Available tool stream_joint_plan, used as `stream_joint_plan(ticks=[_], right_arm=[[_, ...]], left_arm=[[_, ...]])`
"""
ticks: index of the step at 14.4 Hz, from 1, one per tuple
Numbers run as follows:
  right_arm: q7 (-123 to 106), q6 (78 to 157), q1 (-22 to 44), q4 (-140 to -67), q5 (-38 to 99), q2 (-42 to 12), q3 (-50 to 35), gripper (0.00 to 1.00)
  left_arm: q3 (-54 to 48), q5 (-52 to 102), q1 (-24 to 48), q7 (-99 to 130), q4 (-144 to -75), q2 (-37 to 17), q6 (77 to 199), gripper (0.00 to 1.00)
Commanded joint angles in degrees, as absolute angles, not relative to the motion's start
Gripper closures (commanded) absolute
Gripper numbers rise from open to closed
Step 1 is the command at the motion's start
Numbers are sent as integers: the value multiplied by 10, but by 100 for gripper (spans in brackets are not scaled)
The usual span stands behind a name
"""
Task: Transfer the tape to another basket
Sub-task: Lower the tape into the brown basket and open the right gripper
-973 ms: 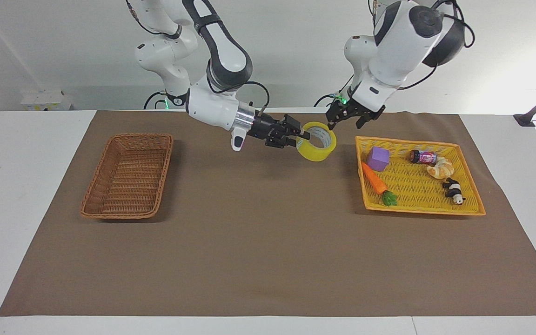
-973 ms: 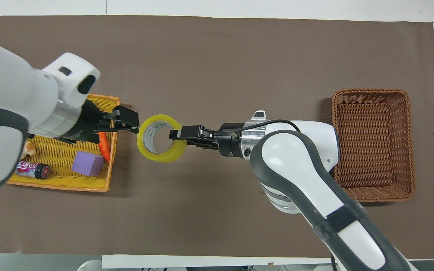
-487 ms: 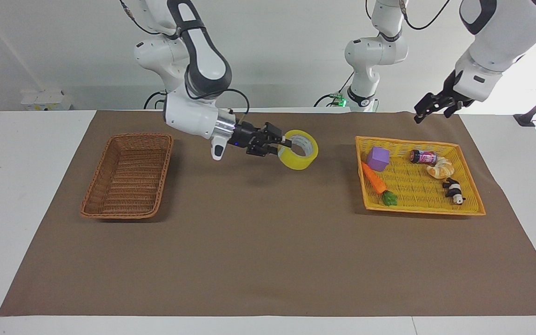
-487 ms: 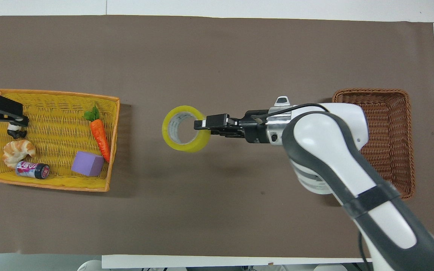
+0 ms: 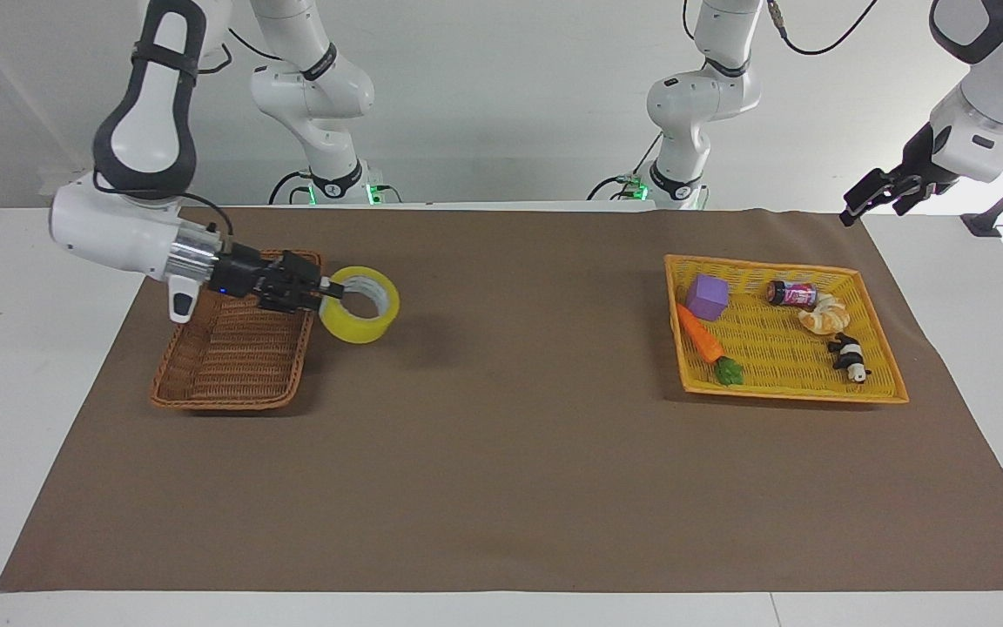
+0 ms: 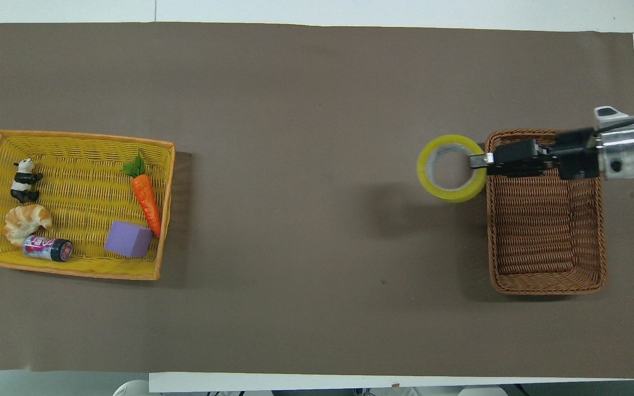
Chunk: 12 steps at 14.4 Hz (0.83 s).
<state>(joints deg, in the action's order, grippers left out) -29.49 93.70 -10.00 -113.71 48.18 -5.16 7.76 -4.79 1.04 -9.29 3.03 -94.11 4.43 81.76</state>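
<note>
Next, I let go of the yellow tape roll, now hanging just beside the basket's rim, with my right gripper on the middle of the dark brown wicker basket's bottom (image 6: 546, 207).
The yellow tape roll (image 5: 353, 327) hangs in the air over the brown mat, just beside the rim of the dark brown wicker basket (image 5: 227, 353) at the right arm's end of the table. My right gripper (image 5: 330, 293) reaches across over the basket and is shut on the roll's wall, one finger inside the core. In the overhead view the tape (image 6: 452, 195) sits just off the basket's (image 6: 542, 236) rim, with the right gripper (image 6: 476, 160) over that rim. My left gripper (image 5: 880, 193) is open and empty, raised over the left arm's end of the table.
A flat yellow woven tray (image 5: 780, 353) at the left arm's end holds a purple cube (image 5: 708, 297), a carrot (image 5: 700, 334), a small can (image 5: 791, 294), a croissant (image 5: 824, 315) and a panda figure (image 5: 850, 357). Brown mat (image 5: 501, 435) covers the table.
My right gripper has carried the tape from mid-table to the brown basket's edge. My left gripper has drawn farther away toward its end of the table.
</note>
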Motion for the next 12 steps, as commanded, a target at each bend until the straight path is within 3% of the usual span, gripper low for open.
stream_joint_plan(ticks=[1,3,12], right_arm=[[-349,888,-175,-1066,443,-120,67,100],[-397,879,-205,-1056,439,-155,68,100],[-502,904,-248,-1134,381,-148,68,100]], left_arm=[[-57,1,-88,25,-941,47,805,0],[-57,1,-93,24,-943,48,808,0],[-85,0,-87,16,-891,23,793,0]])
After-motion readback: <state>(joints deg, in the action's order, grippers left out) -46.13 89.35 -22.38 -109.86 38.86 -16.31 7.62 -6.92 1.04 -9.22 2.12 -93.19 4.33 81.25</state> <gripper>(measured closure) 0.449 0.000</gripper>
